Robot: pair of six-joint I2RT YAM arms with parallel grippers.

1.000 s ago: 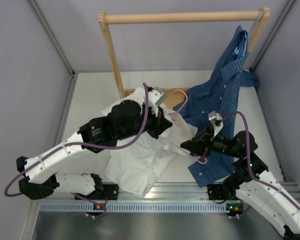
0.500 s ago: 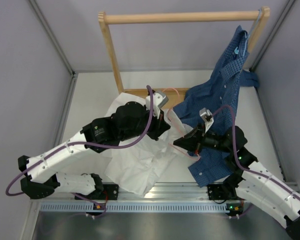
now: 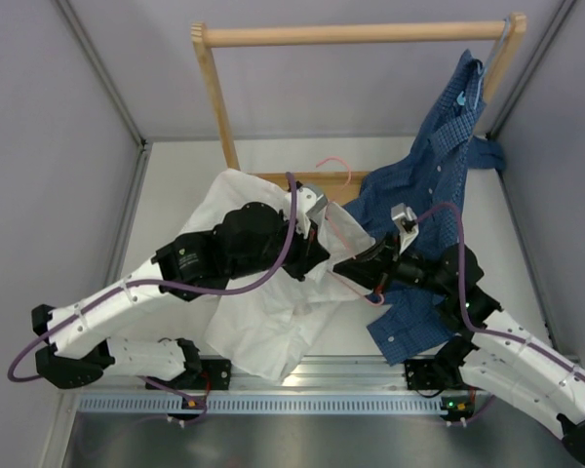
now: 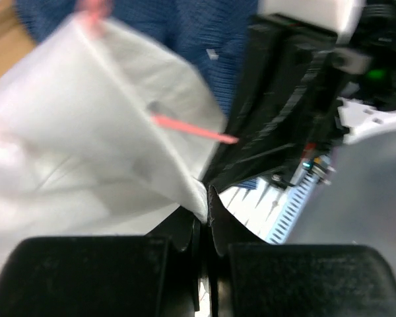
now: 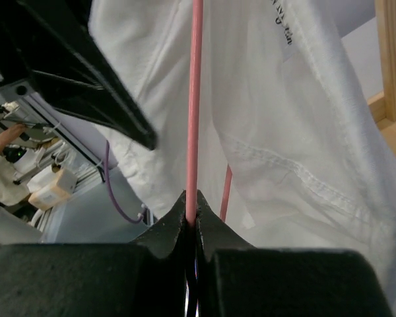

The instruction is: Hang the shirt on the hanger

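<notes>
The white shirt's edge is held away from the hanger's hook by my left gripper, so it should open, back away and grab the cloth (image 4: 86, 43) just under the hook.
The white shirt (image 3: 263, 322) is bunched in the middle of the table, one part lifted toward the wooden rack. My left gripper (image 3: 317, 255) is shut on an edge of its cloth (image 4: 112, 152). The pink hanger (image 3: 343, 239) runs partly inside the shirt; its hook (image 3: 333, 166) sticks out above the cloth. My right gripper (image 3: 343, 268) is shut on a pink wire of the hanger (image 5: 193, 105), with white cloth (image 5: 290, 119) draped beside it. In the left wrist view a pink wire (image 4: 191, 130) pokes out of the cloth.
A wooden rack (image 3: 356, 36) stands at the back. A blue checked shirt (image 3: 434, 171) hangs from its right end on a light blue hanger (image 3: 478, 78) and trails down to the table under my right arm. Grey walls close both sides.
My right gripper has moved left and slightly back. The shirt has been lifted and spread toward the rack's left post. The hanger's hook now shows higher above the cloth.
</notes>
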